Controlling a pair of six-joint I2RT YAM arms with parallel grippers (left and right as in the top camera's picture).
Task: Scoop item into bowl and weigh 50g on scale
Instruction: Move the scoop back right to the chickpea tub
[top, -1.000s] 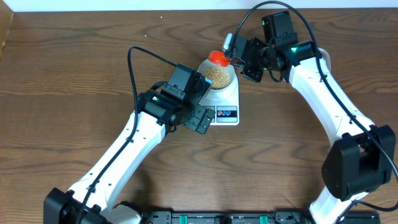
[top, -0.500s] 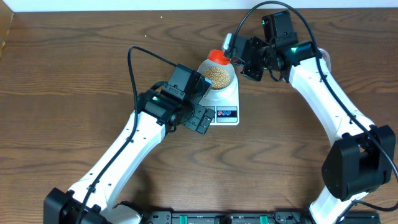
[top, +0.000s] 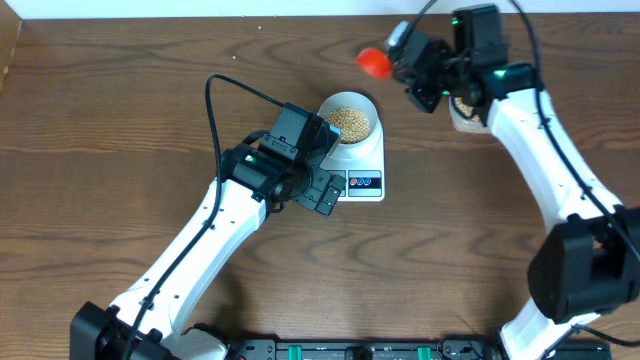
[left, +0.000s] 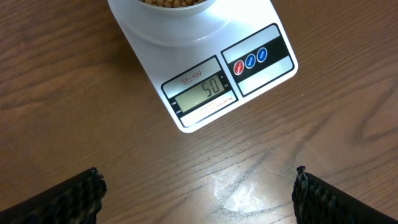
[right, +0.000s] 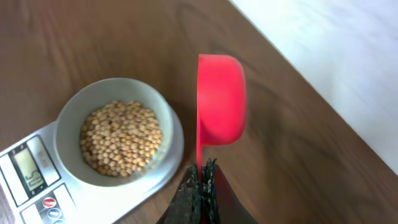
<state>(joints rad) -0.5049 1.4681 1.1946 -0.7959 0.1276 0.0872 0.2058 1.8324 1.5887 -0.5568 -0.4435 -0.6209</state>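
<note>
Next, my right gripper puts the red scoop down on the beans in the pale container (top: 494, 117), with the scoop's handle over the container's near rim.
The pale bowl (top: 368, 107) stands on the white scale (top: 364, 160), filled with tan beans (top: 349, 120). In the left wrist view the scale's display (left: 205, 92) reads 50. My left gripper (left: 196, 190) is open over bare wood just in front of the scale, with nothing between its fingers (left: 81, 198). My right gripper (right: 203, 174) is shut on the thin handle of a red scoop (right: 221, 99). The scoop (top: 375, 62) hangs in the air behind and to the right of the bowl (right: 68, 118), turned on its side. Its inside is hidden.
A pale container (top: 462, 118) sits at the back right, mostly hidden under my right arm. The table's far edge and a white wall (right: 336, 56) lie just beyond the scoop. The left arm's cable (top: 212, 110) loops over the wood left of the scale.
My right gripper has carried the red scoop off the bowl's rim, up and to the right toward the table's back. The left arm has not moved.
</note>
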